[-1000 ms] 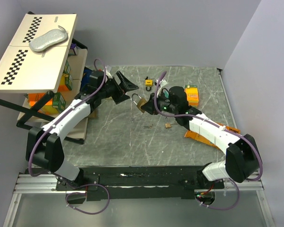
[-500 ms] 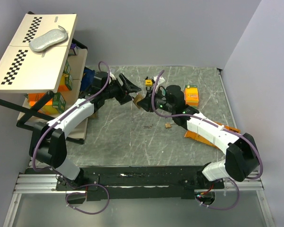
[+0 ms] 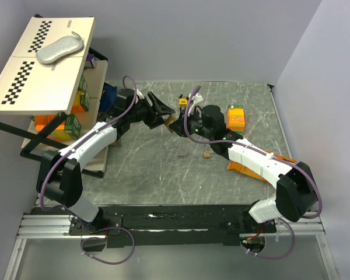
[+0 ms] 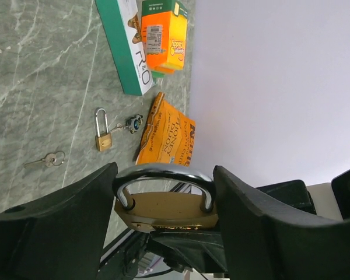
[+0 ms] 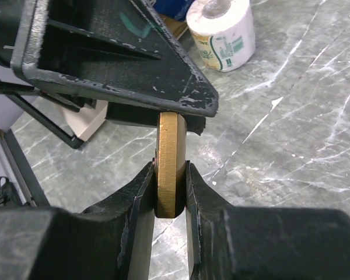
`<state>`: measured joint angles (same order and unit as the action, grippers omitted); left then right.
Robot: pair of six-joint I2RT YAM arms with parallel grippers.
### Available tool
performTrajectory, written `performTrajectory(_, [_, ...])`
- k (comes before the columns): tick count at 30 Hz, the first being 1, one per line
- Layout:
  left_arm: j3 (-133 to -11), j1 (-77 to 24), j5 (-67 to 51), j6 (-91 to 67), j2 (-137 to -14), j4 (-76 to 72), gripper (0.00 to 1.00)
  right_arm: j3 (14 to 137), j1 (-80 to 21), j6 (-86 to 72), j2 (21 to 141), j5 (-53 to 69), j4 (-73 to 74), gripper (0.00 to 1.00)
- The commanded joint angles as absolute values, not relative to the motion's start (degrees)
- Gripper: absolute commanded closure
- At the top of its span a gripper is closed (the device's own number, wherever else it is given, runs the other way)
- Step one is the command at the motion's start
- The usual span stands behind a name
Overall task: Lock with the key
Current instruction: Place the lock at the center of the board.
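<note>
The large brass padlock, now hanging between my two grippers, will be released by my left gripper on the marble table (image 3: 171, 154) (image 4: 13, 167) beside the loose pair of keys.
A large brass padlock (image 3: 174, 123) with a steel shackle hangs in the air between my two grippers. My right gripper (image 3: 185, 125) is shut on its brass body, seen edge-on in the right wrist view (image 5: 168, 175) between the fingers (image 5: 134, 204). My left gripper (image 3: 162, 114) has come in from the left. In the left wrist view its two fingers sit on either side of the shackle (image 4: 163, 173), touching it. A loose pair of keys (image 4: 49, 160) lies on the table.
A small brass padlock (image 4: 103, 137) with a blue-tagged key (image 4: 133, 123) lies on the marble table (image 3: 163, 169), beside an orange chip bag (image 4: 166, 137). An orange box (image 3: 236, 116), a yellow padlock (image 3: 182, 102) and a paper roll (image 5: 221, 26) sit behind. A shelf rack (image 3: 46, 64) stands at left.
My left gripper has moved right to the padlock and now has its fingers round the shackle. My right gripper has carried the padlock slightly up and left to meet it.
</note>
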<state>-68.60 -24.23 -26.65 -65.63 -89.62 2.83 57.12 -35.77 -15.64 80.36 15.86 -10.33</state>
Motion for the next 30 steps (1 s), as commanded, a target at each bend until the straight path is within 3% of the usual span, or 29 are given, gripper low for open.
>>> performTrajectory(1, [-69.52,-24.61,-26.63,-65.92,-88.24,2.37,0.31,62.14,-36.12,-17.05,80.86,13.88,-19.51,1.0])
performTrajectory(5, [-69.35,-24.61,-26.19,-65.74,-87.63,2.2,0.43,61.88,-36.21,-16.96,81.12,14.76,-19.16,1.0])
performTrajectory(8, [-69.08,-24.61,-26.11,-65.92,-87.54,1.93,0.67,61.26,-36.12,-16.87,80.6,16.34,-18.9,1.0])
performTrajectory(9, [-69.17,-24.61,-25.76,-65.83,-87.71,2.46,0.75,61.0,-36.12,-16.7,80.42,16.61,-18.72,0.9])
performTrajectory(10, [-69.34,-24.35,-25.32,-65.48,-87.63,3.24,0.91,60.65,-36.12,-16.53,80.16,17.13,-18.55,0.8])
performTrajectory(11, [-69.52,-24.26,-24.27,-65.13,-87.89,4.21,0.98,59.95,-36.12,-16.18,79.55,18.27,-17.67,0.69])
performTrajectory(12, [-69.87,-24.17,-23.65,-64.0,-88.06,5.18,0.99,59.59,-36.04,-15.74,79.19,18.63,-16.97,0.45])
performTrajectory(18, [-73.47,-24.17,-19.78,-56.63,-92.45,16.51,0.99,54.68,-33.14,-10.2,72.52,23.19,-6.7,0.01])
performTrajectory(30, [-79.8,-31.11,-11.34,-42.9,-105.2,31.81,0.99,45.0,-24.0,-2.81,61.09,24.08,2.98,0.01])
